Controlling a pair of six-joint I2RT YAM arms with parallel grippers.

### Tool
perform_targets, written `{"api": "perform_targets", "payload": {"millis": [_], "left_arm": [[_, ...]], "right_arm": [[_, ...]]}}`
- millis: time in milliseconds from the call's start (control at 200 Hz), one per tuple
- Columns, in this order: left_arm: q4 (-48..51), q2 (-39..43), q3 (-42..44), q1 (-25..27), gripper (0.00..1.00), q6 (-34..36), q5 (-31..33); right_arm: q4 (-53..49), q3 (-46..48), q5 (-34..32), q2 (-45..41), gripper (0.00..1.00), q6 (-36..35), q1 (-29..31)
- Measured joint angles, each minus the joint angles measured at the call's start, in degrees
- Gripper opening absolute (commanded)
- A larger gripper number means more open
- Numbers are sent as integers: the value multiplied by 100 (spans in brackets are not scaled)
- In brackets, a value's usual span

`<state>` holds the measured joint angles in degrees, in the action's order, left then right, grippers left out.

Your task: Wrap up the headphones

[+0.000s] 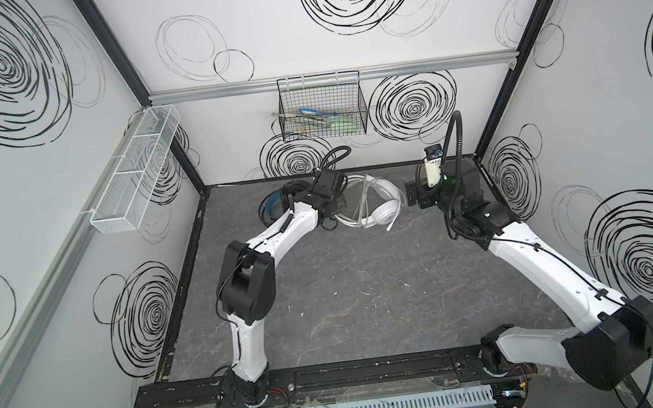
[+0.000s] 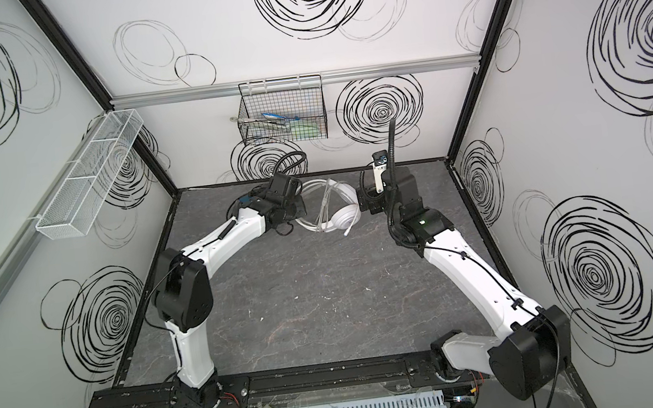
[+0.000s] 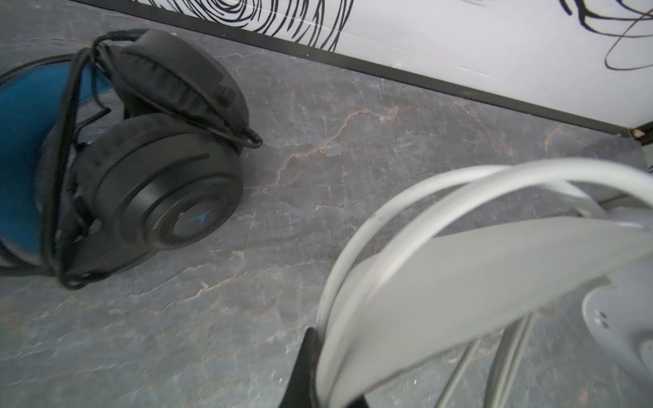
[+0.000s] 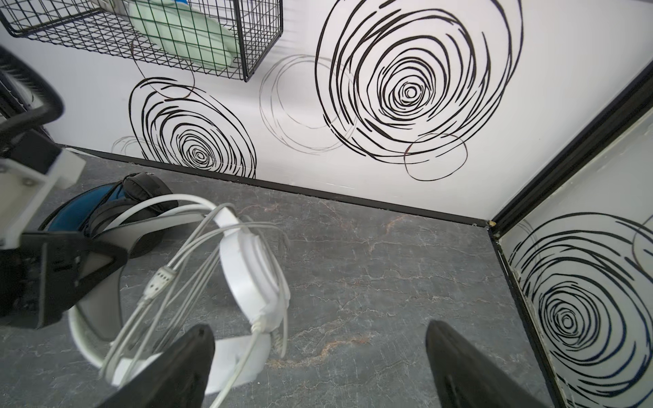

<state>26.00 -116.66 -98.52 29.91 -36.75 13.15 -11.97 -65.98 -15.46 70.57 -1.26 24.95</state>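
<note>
Next, I let go of the white headphones, now near the back of the table, with my left gripper on the table (image 1: 364, 200) (image 3: 422, 251) between the black headphones and my right gripper.
The white headphones (image 1: 385, 216) (image 2: 345, 219) are held up above the back of the table, with their white cable (image 4: 166, 282) looped in several strands across the headband. A loose cable end (image 1: 389, 227) hangs in the air in front. My left gripper (image 1: 329, 216) (image 3: 319, 356) is shut on the white headband (image 3: 459, 275). My right gripper (image 1: 413, 198) (image 4: 318, 332) stands open just right of the white ear cup (image 4: 254, 279), with nothing between its fingers. The black headphones (image 1: 274, 202) (image 3: 169, 183), with blue inner padding and their cable wound round them, lie to the left, behind my left arm.
A black wire basket (image 1: 322, 109) with a few items hangs on the back wall above the headphones. A white mesh basket (image 1: 137, 172) hangs on the left wall. The back wall's base (image 4: 353, 197) and the right corner post (image 4: 494, 226) are close.
</note>
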Motion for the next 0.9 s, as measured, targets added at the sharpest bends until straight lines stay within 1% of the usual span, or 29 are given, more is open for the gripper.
{"api": "perform_targets", "payload": {"millis": [205, 365, 495, 785, 795, 805, 901], "left_arm": [[254, -1235, -1283, -107, 0, -37, -15], [546, -1993, -2214, -306, 0, -42, -48], [710, -2511, -2951, -450, 2, -122, -57], [739, -2710, -3071, -546, 2, -415, -48], [737, -2719, -3071, -544, 6, -426, -50], [737, -2728, -3071, -540, 7, -435, -55], [737, -2804, -3071, -490, 8, -509, -68]], "right_arm": [[-9, 15, -92, -4, 97, -63, 103], [-11, 15, -92, -4, 97, -127, 146], [-11, 15, -92, -4, 97, -144, 146], [-9, 15, -140, 2, 97, -164, 146], [-9, 15, -142, 2, 97, -164, 146], [-9, 15, -144, 2, 97, -164, 146], [-9, 15, -157, 7, 97, -164, 146]]}}
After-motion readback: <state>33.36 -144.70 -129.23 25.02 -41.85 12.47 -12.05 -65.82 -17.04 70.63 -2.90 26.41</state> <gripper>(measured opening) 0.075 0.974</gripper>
